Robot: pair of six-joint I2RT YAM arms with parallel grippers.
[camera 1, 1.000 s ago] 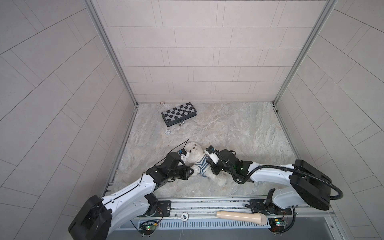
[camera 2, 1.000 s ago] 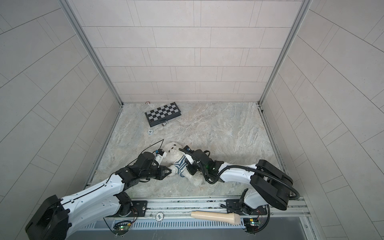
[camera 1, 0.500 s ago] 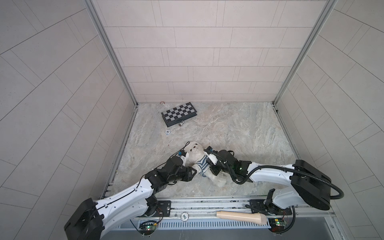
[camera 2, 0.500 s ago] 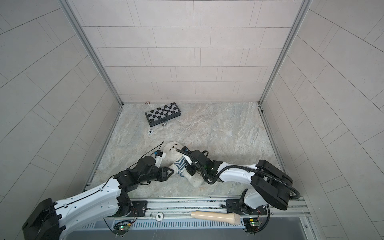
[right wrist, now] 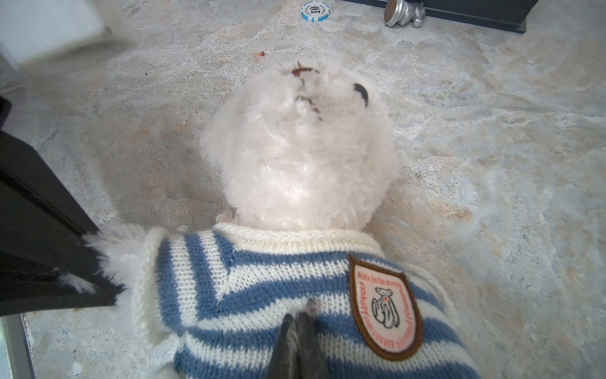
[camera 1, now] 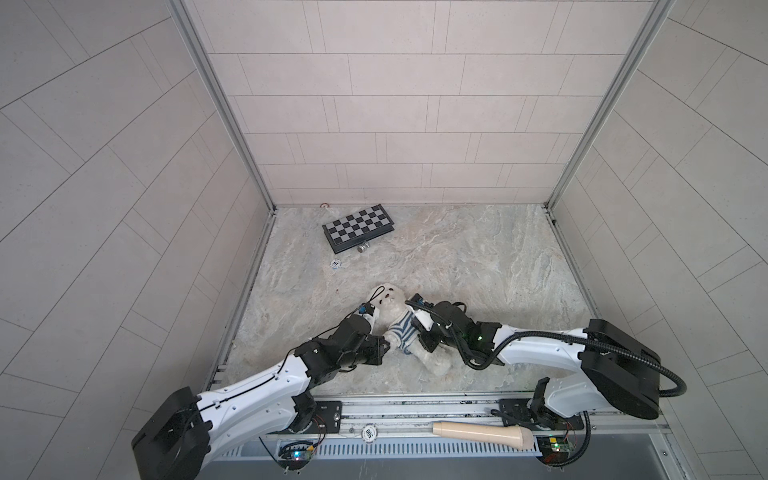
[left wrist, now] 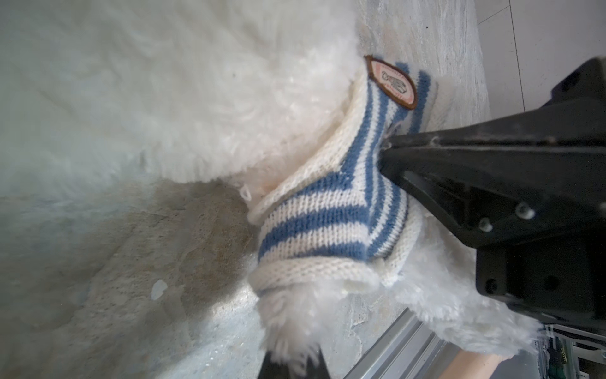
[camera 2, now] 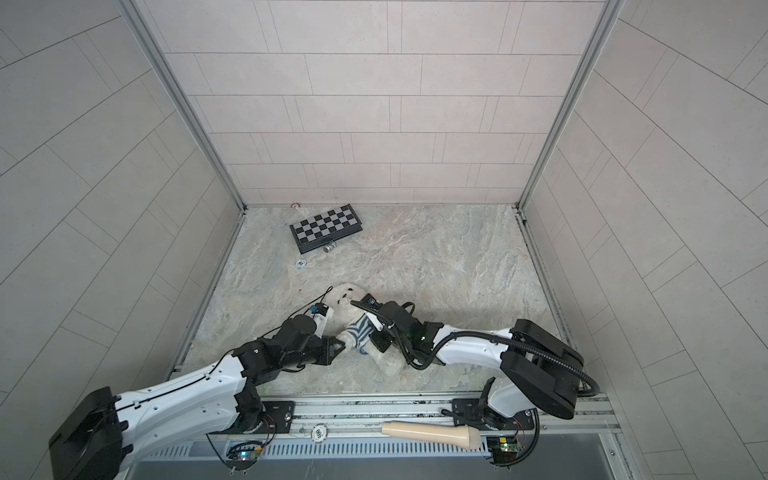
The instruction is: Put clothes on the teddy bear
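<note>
I can see my right gripper pinching the striped shirt at mid-chest, away from its lower edge, so next I open it and take the hem [left wrist: 442, 104] below the badge to straighten the shirt.
The white fluffy teddy bear [camera 1: 390, 297] lies on its back on the marble table, head toward the far side. It wears a blue-and-white striped shirt [camera 1: 401, 332] with a badge [right wrist: 385, 305]. My left gripper [camera 1: 386, 345] is shut on the bear's paw [left wrist: 288, 325], which sticks out of the sleeve; fur shows between the jaws in the left wrist view. My right gripper [camera 1: 419, 332] is shut on the shirt's chest fabric [right wrist: 255, 295] beside the badge. In the left wrist view the right gripper's fingers [left wrist: 459, 154] pinch the knit. Both grippers and the bear [camera 2: 345, 297] show in both top views.
A folded chessboard [camera 1: 358, 226] lies at the far left of the table, with a silver chess piece [camera 1: 363, 248] and a poker chip [camera 1: 335, 264] near it. A beige cylinder [camera 1: 482, 432] rests on the front rail. Tiled walls enclose three sides.
The left gripper let go briefly, shifted slightly toward the bear and is shut on the paw again. The right gripper has kept its hold on the shirt.
</note>
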